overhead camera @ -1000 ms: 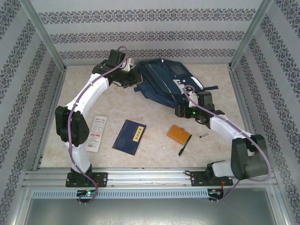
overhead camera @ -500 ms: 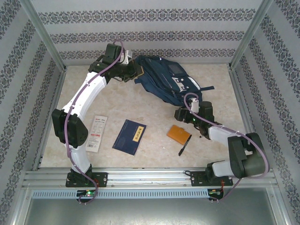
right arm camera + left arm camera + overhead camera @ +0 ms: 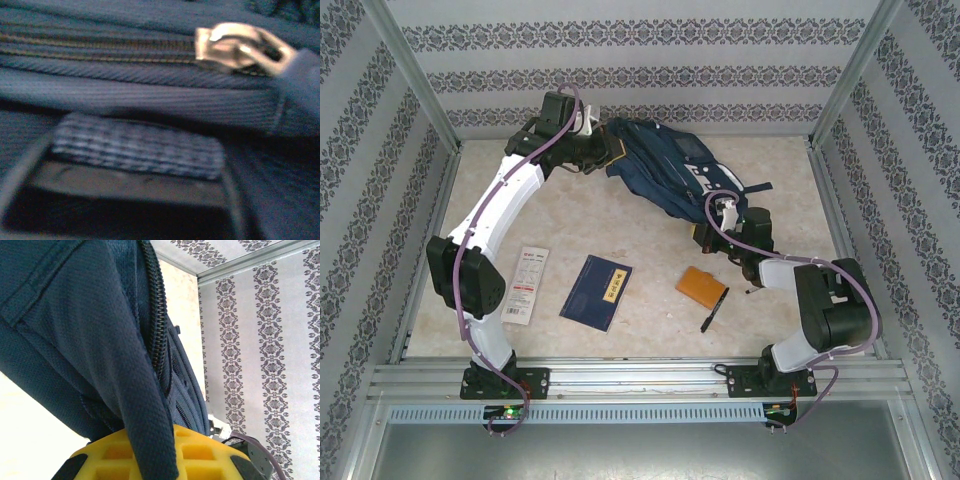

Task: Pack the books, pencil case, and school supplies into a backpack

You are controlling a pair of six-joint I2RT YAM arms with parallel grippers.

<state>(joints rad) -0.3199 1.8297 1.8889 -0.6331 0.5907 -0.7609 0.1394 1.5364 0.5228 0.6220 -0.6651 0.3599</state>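
Observation:
My left gripper is going to let go of the fold of fabric at the left edge of the backpack, once the backpack is lowered onto the table (image 3: pixel 612 199) beyond the navy booklet.
The navy backpack (image 3: pixel 672 172) lies at the back of the table. My left gripper (image 3: pixel 604 156) is shut on a fold of its fabric (image 3: pixel 145 405) at the top left edge; the fold runs across the yellow pad (image 3: pixel 212 460). My right gripper (image 3: pixel 706 234) is open and pressed against the backpack's near edge. Its view is blurred, with a metal zipper slider (image 3: pixel 240 49) and a webbing strap (image 3: pixel 135 145) close up; I cannot tell whether it holds anything. The navy booklet (image 3: pixel 597 291), the white packet (image 3: pixel 528 283) and the black pen (image 3: pixel 714 310) lie flat on the table.
An orange rectangle (image 3: pixel 701 286) lies just left of the pen, below my right gripper. A small thin stick (image 3: pixel 757 288) rests beside the right forearm. Patterned walls and metal frame posts close in the table on three sides.
My right gripper has stayed open and drawn in against the backpack's near edge. My left arm has pulled the backpack's top edge slightly back and left, bunching the fabric.

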